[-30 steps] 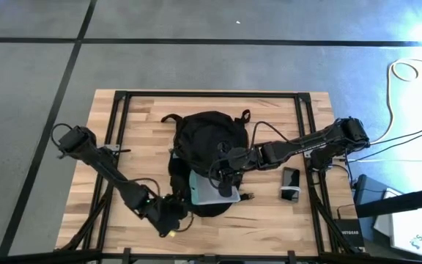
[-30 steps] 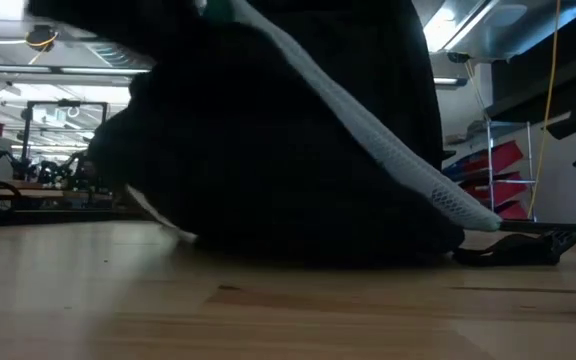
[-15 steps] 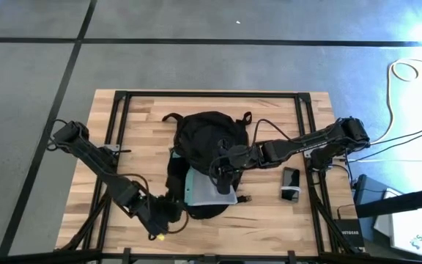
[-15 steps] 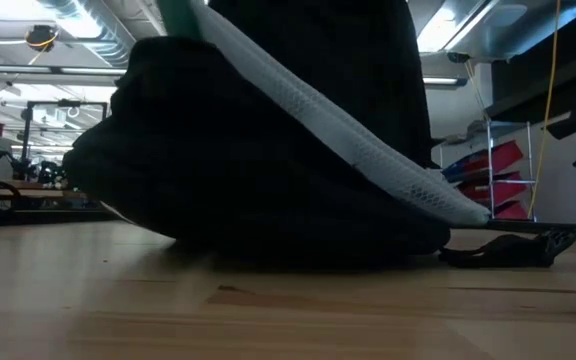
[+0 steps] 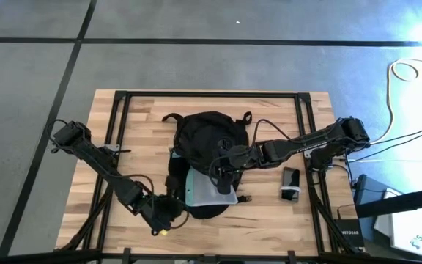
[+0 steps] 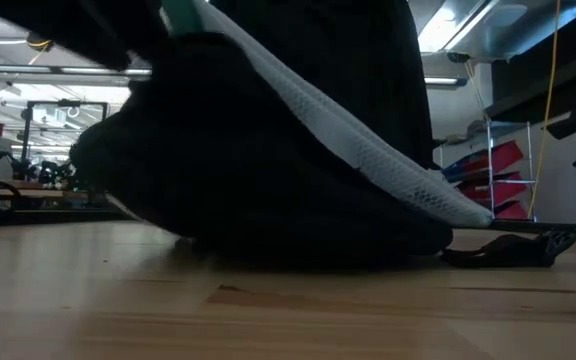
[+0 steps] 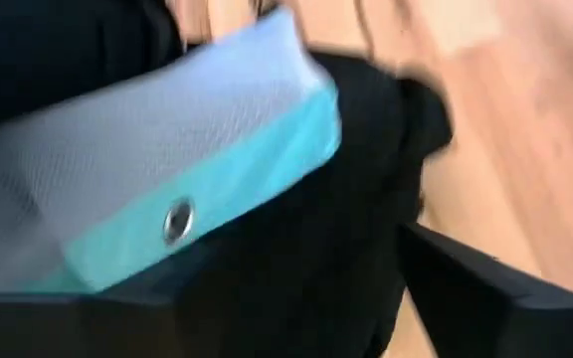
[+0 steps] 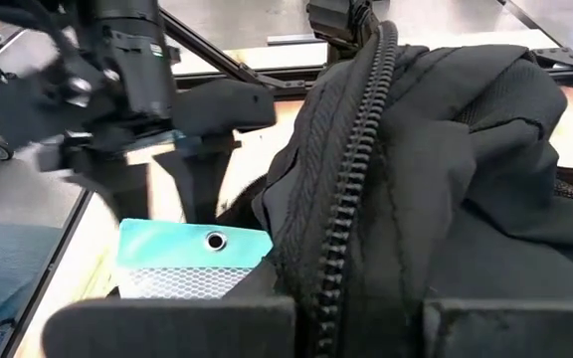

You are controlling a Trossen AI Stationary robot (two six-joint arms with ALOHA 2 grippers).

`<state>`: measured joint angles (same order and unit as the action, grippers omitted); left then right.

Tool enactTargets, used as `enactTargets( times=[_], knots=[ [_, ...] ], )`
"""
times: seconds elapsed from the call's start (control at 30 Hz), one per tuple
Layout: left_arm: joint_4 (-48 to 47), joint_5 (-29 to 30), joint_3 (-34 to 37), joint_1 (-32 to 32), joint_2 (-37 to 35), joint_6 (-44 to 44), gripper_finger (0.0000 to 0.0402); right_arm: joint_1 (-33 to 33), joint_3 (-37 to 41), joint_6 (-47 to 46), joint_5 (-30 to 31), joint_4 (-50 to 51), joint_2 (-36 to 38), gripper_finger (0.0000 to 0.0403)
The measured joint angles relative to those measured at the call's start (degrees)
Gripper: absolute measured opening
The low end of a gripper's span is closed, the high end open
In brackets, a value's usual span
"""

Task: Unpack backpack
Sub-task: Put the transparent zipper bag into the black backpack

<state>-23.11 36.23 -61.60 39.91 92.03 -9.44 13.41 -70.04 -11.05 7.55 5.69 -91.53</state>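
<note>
I need to take the other edge (image 7: 366,189) of the backpack's opening with my left gripper for a two-handed lift, as the backpack slumps under the pouch while my right gripper holds one edge.
The black backpack (image 5: 207,136) lies mid-table with its opening toward the near edge; in the low view the backpack (image 6: 268,180) fills most of the picture. A clear, teal-edged pouch (image 5: 202,187) sticks out of the opening, its mesh side (image 6: 368,150) slanting down toward the table. My right gripper (image 5: 224,170) is shut on the backpack's zipper edge above the pouch. My left gripper (image 5: 174,211) is at the pouch's near left corner. The right wrist view shows it open, with its fingers (image 8: 192,184) just above the teal edge (image 8: 192,244). My right gripper (image 8: 361,318) pinches the backpack's zipper edge (image 8: 351,249) at the opening between its two fingers, coming level from the table's right. The fabric is bunched and raised above the pouch. The rest of the backpack rests on the table.
A dark phone-like device (image 5: 290,183) lies on the table right of the backpack. A strap with a buckle (image 6: 513,248) trails on the wood at the backpack's near right. Bare wood (image 5: 130,125) lies to the left and along the far edge.
The pouch has slid a little toward the table's left, and its teal edge now shows more. The backpack's near part shifted with it. My left gripper drew back toward the left edge, then returned toward the pouch. My right gripper kept its hold.
</note>
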Motion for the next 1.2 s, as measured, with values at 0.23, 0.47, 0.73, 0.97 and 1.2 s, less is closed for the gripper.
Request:
enactTargets(
  times=[0.23, 0.47, 0.73, 0.97, 1.2],
  knots=[
    [3.3, -0.3, 0.6, -0.1, 0.6, 2.3, 0.0356, 0.0, 0.0, 0.0, 0.0, 0.1, 0.0, 0.0001],
    [3.5, -2.9, 2.3, -4.4, 7.4, 2.2, 0.0359, 0.0, 0.0, 0.0, 0.0, 0.1, 0.0, 0.0001],
    [-0.2, -11.1, -1.5, -5.3, 5.8, -2.4, 0.0193, 0.0, -0.1, 0.8, -0.1, 1.5, 0.1, 0.0001],
    [-7.8, -7.3, -5.7, -4.6, -0.1, 0.8, 0.0013, 0.0, -2.2, 1.0, 0.5, 1.4, 0.1, 0.0001],
    [-8.6, -1.9, -6.6, -4.6, -5.2, 2.6, 0.0002, 0.1, -5.7, 2.0, 1.0, 2.4, 0.1, 0.0001]
  ],
)
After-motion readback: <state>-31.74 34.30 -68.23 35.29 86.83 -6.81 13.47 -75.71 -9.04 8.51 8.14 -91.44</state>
